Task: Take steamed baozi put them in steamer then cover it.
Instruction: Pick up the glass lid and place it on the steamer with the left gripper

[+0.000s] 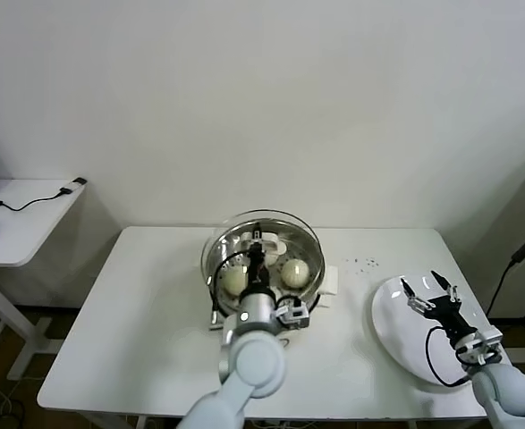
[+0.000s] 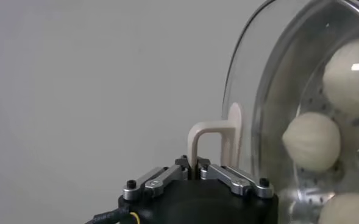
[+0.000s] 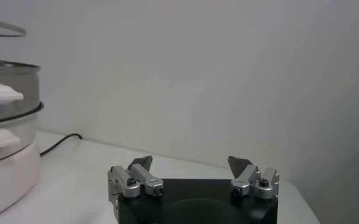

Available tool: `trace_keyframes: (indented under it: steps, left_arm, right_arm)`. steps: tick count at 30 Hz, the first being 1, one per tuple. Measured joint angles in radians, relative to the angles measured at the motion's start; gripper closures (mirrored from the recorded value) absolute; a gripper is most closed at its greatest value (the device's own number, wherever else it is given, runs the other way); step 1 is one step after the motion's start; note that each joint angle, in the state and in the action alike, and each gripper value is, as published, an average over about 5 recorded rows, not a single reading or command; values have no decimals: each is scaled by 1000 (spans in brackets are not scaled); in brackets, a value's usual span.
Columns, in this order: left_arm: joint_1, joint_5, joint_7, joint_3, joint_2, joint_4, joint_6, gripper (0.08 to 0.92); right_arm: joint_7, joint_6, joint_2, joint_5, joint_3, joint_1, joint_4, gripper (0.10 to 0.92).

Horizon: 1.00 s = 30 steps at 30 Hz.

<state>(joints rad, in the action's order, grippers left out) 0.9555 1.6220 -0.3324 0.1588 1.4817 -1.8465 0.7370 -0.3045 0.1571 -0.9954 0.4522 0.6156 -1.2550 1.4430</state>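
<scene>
I need to release the glass lid squarely on the shiny steamer's rim (image 1: 266, 269) with my left gripper, so it covers the baozi inside.
The steamer (image 1: 309, 284) stands at the table's far middle, a shiny pot on a white base. Through the glass I see baozi (image 1: 234, 281) inside it, two in the head view and three in the left wrist view (image 2: 311, 141). My left gripper (image 1: 258, 253) is shut on the white bar handle (image 2: 209, 137) of the cover (image 1: 264, 223). It holds the glass lid (image 2: 252, 91) over the pot. In the right wrist view the lid's rim (image 3: 2, 27) sits a little above the pot's rim (image 3: 8, 67). My right gripper (image 1: 430, 292) is open and empty above the white plate (image 1: 396, 335).
The white plate at the right front holds nothing. Small dark specks (image 1: 362, 263) lie on the table right of the steamer. A white side table (image 1: 21, 223) with a cable and a blue mouse stands at the far left.
</scene>
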Motion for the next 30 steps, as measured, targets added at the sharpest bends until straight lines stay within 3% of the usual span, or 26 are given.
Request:
trace_keyframes:
  steps: [11,30]
  left_arm:
    - [-18,35,8,9,62,105,-1,854]
    - [-6,41,20,-24,70,134,-1,854]
  right_arm:
    - [-15,13,-3,0,11,-1,-21,203]
    - [-23,15,-6,-7,13,5,-30,203]
